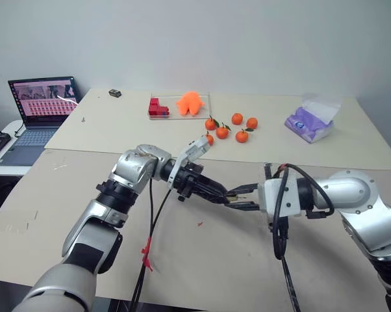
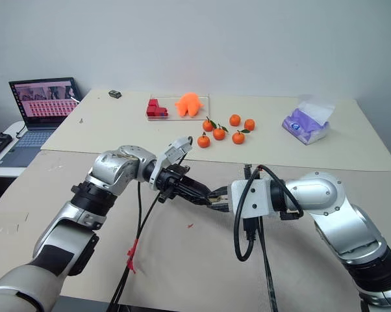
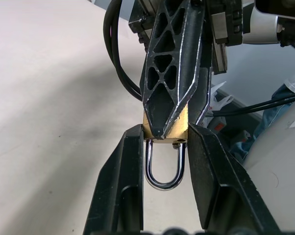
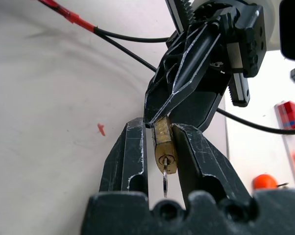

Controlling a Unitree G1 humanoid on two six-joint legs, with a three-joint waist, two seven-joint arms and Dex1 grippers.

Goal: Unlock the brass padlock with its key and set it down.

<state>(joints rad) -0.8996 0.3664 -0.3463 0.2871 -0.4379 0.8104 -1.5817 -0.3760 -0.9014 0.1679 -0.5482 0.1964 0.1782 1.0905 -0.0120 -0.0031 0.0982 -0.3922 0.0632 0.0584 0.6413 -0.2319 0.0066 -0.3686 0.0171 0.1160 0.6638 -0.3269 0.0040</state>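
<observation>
The brass padlock sits at a slant deep inside my right gripper, so that gripper should open, back away and take the padlock straighter by its keyhole end [image 4: 166,162].
The brass padlock [image 3: 165,128] hangs above the table between both arms, its silver shackle [image 3: 163,171] pointing back toward my left wrist. My left gripper [image 3: 165,129] is shut on the padlock's narrow sides. From the opposite side my right gripper [image 4: 159,126] closes on its flat faces. The key [image 4: 165,185] sits in the keyhole at the padlock's [image 4: 164,147] end and sticks out between the right fingers [image 4: 201,156] without touching them. In the left eye view the two grippers meet tip to tip at the padlock [image 1: 234,193].
Several tangerines [image 1: 231,127] lie on the far table. Near them are a clear tray [image 1: 179,107] with red blocks and an orange toy, and a purple tissue pack [image 1: 309,123]. A laptop [image 1: 43,104] stands at the far left. Black cables [image 1: 150,224] hang under both arms.
</observation>
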